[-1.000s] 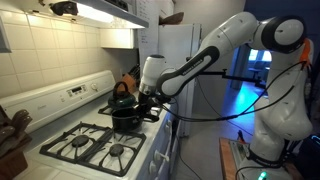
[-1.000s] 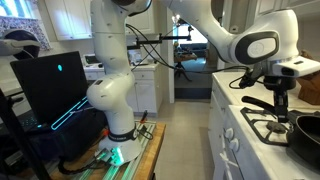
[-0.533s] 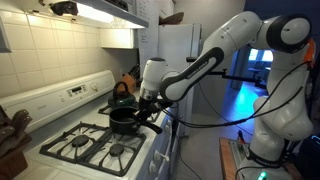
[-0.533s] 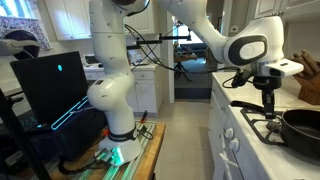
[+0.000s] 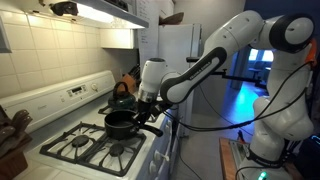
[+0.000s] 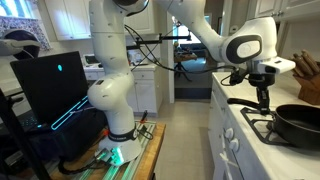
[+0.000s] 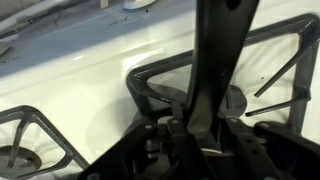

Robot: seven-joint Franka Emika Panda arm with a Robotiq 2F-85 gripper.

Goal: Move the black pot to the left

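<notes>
My gripper should release the black pot, now held above the stove's grates, on the bare grate (image 5: pixel 115 147) under it, by the front edge of the stove.
The black pot (image 5: pixel 120 123) is round, shallow and matte black, above the stove's grates near the burners by the front edge. Its long straight handle (image 5: pixel 139 115) points toward my gripper (image 5: pixel 147 112), which is shut on it. In an exterior view the pot (image 6: pixel 298 121) shows at the right edge with the handle (image 6: pixel 243 102) sticking out left, and my gripper (image 6: pixel 264 97) comes down onto it. In the wrist view the handle (image 7: pixel 222 50) runs from the top down between my fingers, gripper (image 7: pixel 200 140). I cannot tell whether the pot touches the grate.
A dark teal kettle (image 5: pixel 121 95) with an arched handle stands on the back burner behind the pot. The stove grates (image 5: pixel 95 146) (image 7: pixel 150 85) lie below. A white fridge (image 5: pixel 180 48) stands past the stove. A laptop (image 6: pixel 55 85) and the robot's base (image 6: pixel 110 95) stand across the aisle.
My gripper has carried the pot by its handle a little leftward over the stove in both exterior views; the pot still sits in front of the kettle. The grip has stayed shut.
</notes>
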